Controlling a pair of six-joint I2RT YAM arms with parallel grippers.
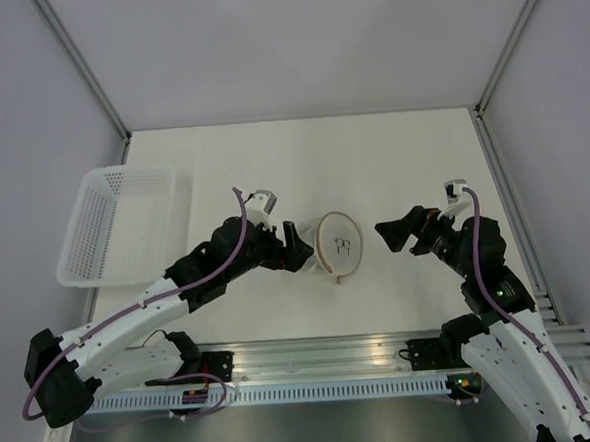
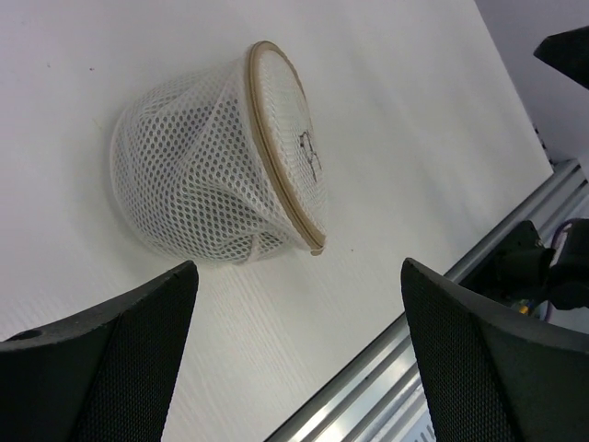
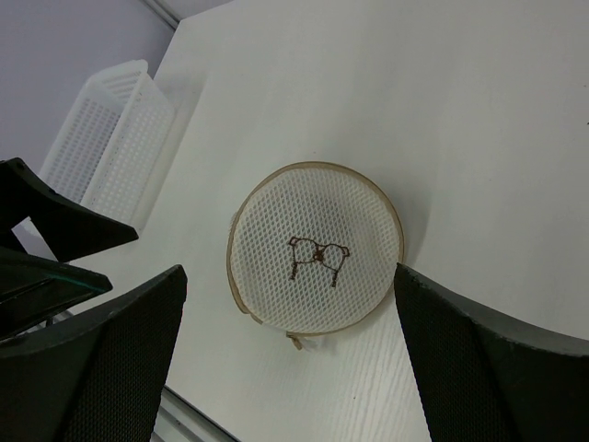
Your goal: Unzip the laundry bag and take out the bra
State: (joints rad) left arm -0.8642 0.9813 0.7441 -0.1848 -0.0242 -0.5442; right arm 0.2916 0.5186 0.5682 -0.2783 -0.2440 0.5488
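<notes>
My left gripper will move to the laundry bag next, where it should close on the near end of its tan zip rim [image 1: 338, 277] [image 2: 314, 241], by the tab.
The laundry bag [image 1: 339, 245] is a round white mesh pouch with a tan zip rim, lying on its side on the table between my two grippers. Its flat face [image 3: 317, 249] carries a small dark mark and points toward the right gripper. A tan zip tab [image 3: 296, 341] sits at the rim's lower edge. My left gripper [image 1: 295, 247] is open just left of the domed back [image 2: 202, 170], not touching it. My right gripper [image 1: 390, 233] is open a short way right of the bag, with nothing between its fingers. The bra is hidden.
A white perforated plastic basket [image 1: 115, 224] stands at the left of the white table [image 1: 402, 164]. The aluminium rail [image 1: 323, 354] holding the arm bases runs along the near edge. Grey walls close in the back and both sides.
</notes>
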